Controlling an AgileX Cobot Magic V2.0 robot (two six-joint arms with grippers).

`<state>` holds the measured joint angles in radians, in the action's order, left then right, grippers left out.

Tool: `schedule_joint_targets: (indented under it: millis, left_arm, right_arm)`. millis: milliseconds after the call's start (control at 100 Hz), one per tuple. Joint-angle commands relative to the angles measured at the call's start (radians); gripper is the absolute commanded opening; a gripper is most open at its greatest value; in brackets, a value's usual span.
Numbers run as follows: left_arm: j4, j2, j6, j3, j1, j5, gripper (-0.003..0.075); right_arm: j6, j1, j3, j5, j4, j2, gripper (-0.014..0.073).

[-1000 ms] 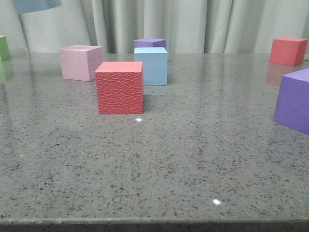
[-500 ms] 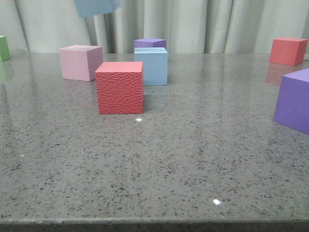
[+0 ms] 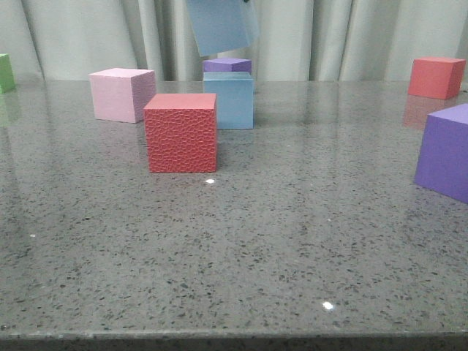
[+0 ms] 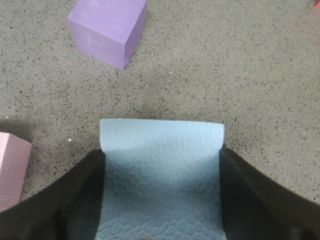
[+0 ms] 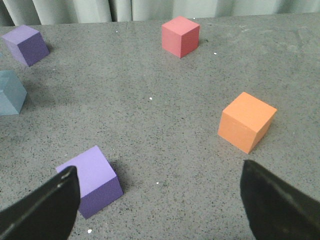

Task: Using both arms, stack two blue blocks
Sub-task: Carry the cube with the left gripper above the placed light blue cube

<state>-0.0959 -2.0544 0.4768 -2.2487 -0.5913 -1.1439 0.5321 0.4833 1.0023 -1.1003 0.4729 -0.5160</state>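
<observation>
The robot's left gripper needs to release the raised blue block on top of the blue block [image 3: 227, 75] behind the red textured cube.
One blue block [image 3: 229, 100] rests on the table behind the red textured cube [image 3: 181, 132]; in the right wrist view this blue block [image 5: 11, 92] sits at the frame's edge. The other blue block [image 3: 221, 25] hangs tilted in the air just above it, slightly to the left. My left gripper [image 4: 161, 155] is shut on that raised blue block [image 4: 161, 185], whose face shows a pebbled texture, with a dark finger on each side. My right gripper [image 5: 157, 172] stands open over bare table with nothing between its fingers.
A pink cube [image 3: 122, 93] and a purple cube [image 3: 227, 65] stand near the resting blue block. A green cube [image 3: 6, 72] is far left. On the right are a red cube [image 3: 436, 77], a large purple cube [image 3: 444, 151] and an orange cube [image 5: 247, 121].
The held blue block has travelled from the top left of the front view to the right and lower, to just over the resting blue block. The cubes on the table have not moved.
</observation>
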Motion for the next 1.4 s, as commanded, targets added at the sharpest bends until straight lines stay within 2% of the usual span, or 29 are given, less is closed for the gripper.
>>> schedule_joint_targets:
  millis: [0, 390, 520, 670, 960, 1060, 1180, 1390]
  left_arm:
    - [-0.019, 0.048, 0.027, -0.039, -0.008, 0.051, 0.0314]
    - [-0.024, 0.013, 0.125, -0.039, -0.008, 0.04, 0.0312]
    - [-0.024, 0.011, 0.132, -0.039, -0.008, 0.036, 0.031]
    - [-0.033, 0.011, 0.146, -0.039, -0.008, 0.035, 0.0271]
    - [-0.04, 0.011, 0.146, -0.039, -0.008, 0.027, 0.0274]
    - [-0.04, 0.011, 0.146, -0.039, -0.008, 0.027, 0.0304]
    - [-0.04, 0.011, 0.146, -0.039, -0.008, 0.027, 0.0386]
    - [-0.04, 0.011, 0.146, -0.039, -0.008, 0.034, 0.0478]
  right_arm:
    - [-0.003, -0.002, 0.018, 0.052, 0.043, 0.0, 0.0645]
    - [-0.004, -0.002, 0.018, 0.054, 0.043, 0.003, 0.0645]
    - [-0.004, -0.002, 0.018, 0.054, 0.043, 0.003, 0.0645]
    - [-0.016, -0.002, 0.018, 0.054, 0.043, 0.003, 0.0645]
    - [-0.022, -0.002, 0.018, 0.054, 0.043, 0.003, 0.0645]
    - [-0.022, -0.002, 0.018, 0.054, 0.043, 0.003, 0.0645]
    - [-0.022, -0.002, 0.018, 0.054, 0.043, 0.003, 0.0645]
    - [-0.022, -0.002, 0.018, 0.054, 0.043, 0.003, 0.0645]
